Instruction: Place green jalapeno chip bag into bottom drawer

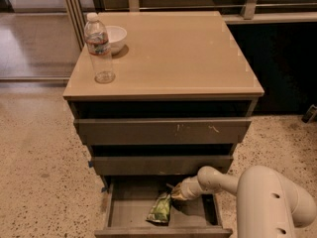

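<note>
Next, my gripper releases the green jalapeno chip bag on the bottom drawer's inside (pixel 162 210), just behind the middle of the drawer's front panel.
The green jalapeno chip bag (pixel 160 208) lies inside the open bottom drawer (pixel 130 206), near the drawer's middle front. My gripper (pixel 176 192) is down inside the drawer, gripping the bag's upper end. The white arm (pixel 233 182) reaches in from the lower right. The drawer is pulled out below the two closed drawers of the tan-topped cabinet (pixel 168 53).
A clear water bottle (pixel 98 48) and a white bowl (pixel 114 37) stand on the cabinet top's left side. The upper drawer front (pixel 163 131) has scratch marks. Speckled floor surrounds the cabinet; a dark wall stands at right.
</note>
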`<state>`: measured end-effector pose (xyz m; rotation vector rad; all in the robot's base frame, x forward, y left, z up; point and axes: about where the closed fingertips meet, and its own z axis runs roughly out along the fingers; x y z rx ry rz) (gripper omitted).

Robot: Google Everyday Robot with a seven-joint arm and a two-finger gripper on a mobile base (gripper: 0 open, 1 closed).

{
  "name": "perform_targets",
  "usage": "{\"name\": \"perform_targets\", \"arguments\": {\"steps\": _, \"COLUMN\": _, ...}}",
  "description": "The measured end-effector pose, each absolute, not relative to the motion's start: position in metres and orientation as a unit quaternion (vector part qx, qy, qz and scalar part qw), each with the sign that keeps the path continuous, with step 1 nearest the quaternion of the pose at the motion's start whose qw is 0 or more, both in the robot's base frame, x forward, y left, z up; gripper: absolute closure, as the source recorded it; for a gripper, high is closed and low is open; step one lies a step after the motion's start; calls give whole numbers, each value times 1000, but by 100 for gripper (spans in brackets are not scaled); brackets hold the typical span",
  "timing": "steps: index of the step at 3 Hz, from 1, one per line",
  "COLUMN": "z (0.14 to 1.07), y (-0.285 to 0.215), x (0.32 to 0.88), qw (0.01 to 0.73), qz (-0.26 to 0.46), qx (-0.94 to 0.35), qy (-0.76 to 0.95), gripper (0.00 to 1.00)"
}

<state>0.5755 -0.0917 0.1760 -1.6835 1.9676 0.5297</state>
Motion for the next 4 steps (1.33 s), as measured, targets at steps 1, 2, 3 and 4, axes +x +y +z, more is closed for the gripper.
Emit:
{"name": "perform_targets", "arguments": {"steps": 1, "z": 169, "y": -99, "x": 571, "qw": 235, "qz": 178, "qx": -613, "qy": 733, "gripper": 100}}
{"name": "perform_targets", "arguments": {"steps": 2, "z": 166, "y": -107, "x": 563, "qw": 236, "qz": 158, "qx": -598, "qy": 749, "gripper": 100}}
{"name": "perform_targets", "arguments": {"steps": 3, "z": 164, "y": -112, "x": 554, "qw": 244, "qz": 150, "qx": -589, "qy": 756, "gripper": 100}}
{"name": "perform_targets", "arguments": {"steps": 4, "z": 163, "y": -113, "x": 553, "qw": 245, "qz": 150, "qx": -588, "qy": 756, "gripper": 84}}
